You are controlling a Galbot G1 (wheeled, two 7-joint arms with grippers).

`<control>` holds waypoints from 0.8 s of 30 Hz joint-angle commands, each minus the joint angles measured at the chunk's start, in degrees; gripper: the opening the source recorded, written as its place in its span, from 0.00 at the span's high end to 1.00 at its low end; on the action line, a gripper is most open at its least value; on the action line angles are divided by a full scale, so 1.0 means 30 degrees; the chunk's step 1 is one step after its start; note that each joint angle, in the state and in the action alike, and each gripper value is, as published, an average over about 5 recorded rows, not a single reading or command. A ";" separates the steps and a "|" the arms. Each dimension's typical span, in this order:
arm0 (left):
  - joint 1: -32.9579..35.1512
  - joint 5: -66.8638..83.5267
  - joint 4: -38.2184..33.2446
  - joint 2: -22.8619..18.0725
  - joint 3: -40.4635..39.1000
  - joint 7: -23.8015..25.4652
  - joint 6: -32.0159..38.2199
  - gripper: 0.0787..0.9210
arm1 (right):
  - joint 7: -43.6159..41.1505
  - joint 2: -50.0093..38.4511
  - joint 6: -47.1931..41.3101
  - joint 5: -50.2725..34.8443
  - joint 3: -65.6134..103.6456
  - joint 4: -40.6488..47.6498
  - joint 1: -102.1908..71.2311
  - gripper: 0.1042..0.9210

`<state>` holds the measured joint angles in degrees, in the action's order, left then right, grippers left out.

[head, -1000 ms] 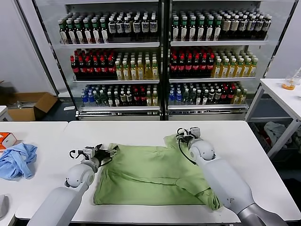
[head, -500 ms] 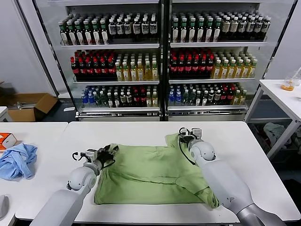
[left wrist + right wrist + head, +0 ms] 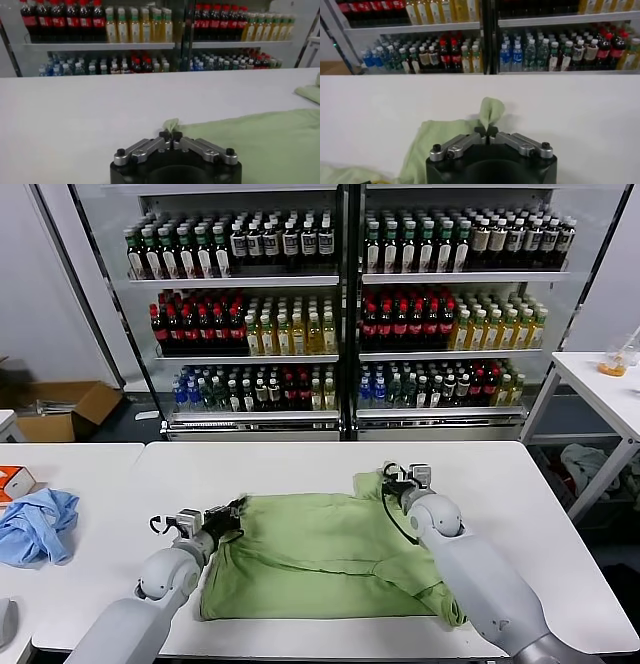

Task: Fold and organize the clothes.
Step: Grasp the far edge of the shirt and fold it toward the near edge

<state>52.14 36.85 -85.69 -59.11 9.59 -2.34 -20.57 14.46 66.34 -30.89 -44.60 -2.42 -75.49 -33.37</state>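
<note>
Next, my left gripper releases the corner of the shirt halfway down the shirt's side edge [image 3: 227, 568] that faces the light blue cloth.
The light green shirt [image 3: 320, 554] lies spread on the white table [image 3: 300, 469], partly folded. My left gripper [image 3: 236, 511] is shut on the shirt's far left corner, which shows as a small tuft [image 3: 171, 125] between the fingertips in the left wrist view. My right gripper [image 3: 392, 478] is shut on the far right corner, whose pinched flap [image 3: 491, 111] stands up in the right wrist view. Both grippers hold their corners low over the table. The buttons and logo are hidden.
A light blue cloth [image 3: 35, 522] and an orange box [image 3: 12, 481] lie on the left table. Drink coolers [image 3: 340, 304] stand behind the table. Another white table [image 3: 610, 384] is at the right, a cardboard box [image 3: 60, 406] on the floor at left.
Both grippers have just closed on the shirt's far corners, and the far edge has stayed almost where it was. The left gripper also moved slightly right.
</note>
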 commanded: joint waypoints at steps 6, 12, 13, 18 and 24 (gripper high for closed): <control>0.2256 0.1983 -0.4123 0.1134 0.1739 0.0074 0.0960 0.99 | 0.0049 -0.2347 0.0427 -0.0336 0.2144 -0.6332 -0.2331 0.99; 0.3694 0.2187 -0.5940 0.1540 0.2443 0.0061 0.0853 0.99 | 0.0249 -0.3587 0.0124 -0.0650 0.3433 -0.8824 -0.3831 0.99; 0.3987 0.2206 -0.6230 0.1601 0.2588 0.0064 0.0836 0.99 | 0.0287 -0.3814 0.0075 -0.0705 0.3674 -0.9255 -0.4200 0.99; 0.5797 0.2294 -0.7843 0.1936 0.3540 0.0052 0.0756 0.99 | 0.0447 -0.4903 -0.0136 -0.0851 0.5000 -1.1566 -0.6752 0.99; 0.7953 0.1917 -0.9288 0.2199 0.4352 0.0130 0.0575 0.99 | 0.0752 -0.5644 -0.0552 -0.1065 0.6763 -1.4128 -1.0095 0.99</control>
<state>65.19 42.77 -103.97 -53.59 18.27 -2.15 -18.79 16.13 54.00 -31.90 -47.28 10.37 -104.50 -50.22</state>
